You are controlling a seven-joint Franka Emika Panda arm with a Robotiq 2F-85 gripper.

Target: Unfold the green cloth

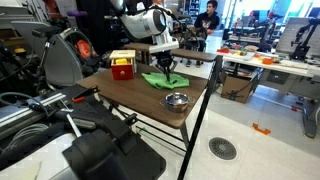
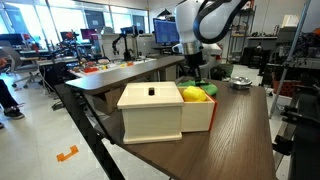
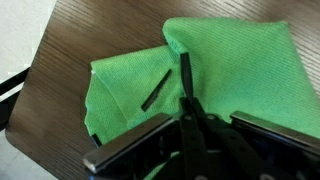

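Observation:
The green cloth's edge will leave my gripper's hold and be set free on the bare table (image 1: 121,87), in front of the red-and-yellow box.
The green cloth (image 3: 235,70) lies rumpled on the dark wooden table, with one layer folded over another. It also shows in both exterior views (image 1: 158,80) (image 2: 205,90). My gripper (image 3: 185,72) is down at the cloth, its fingers closed together on the edge of the upper layer. In both exterior views the gripper (image 1: 167,66) (image 2: 192,70) points down onto the cloth, slightly tilted. The wrist view shows only part of the cloth, since the gripper body hides its near part.
A cream box (image 1: 122,68) (image 2: 150,112) with a red-fronted drawer stands beside the cloth; the drawer is open, with a yellow thing in it. A small metal pot (image 1: 177,100) (image 2: 240,82) sits near the table (image 1: 130,95) edge. Desks and people are behind.

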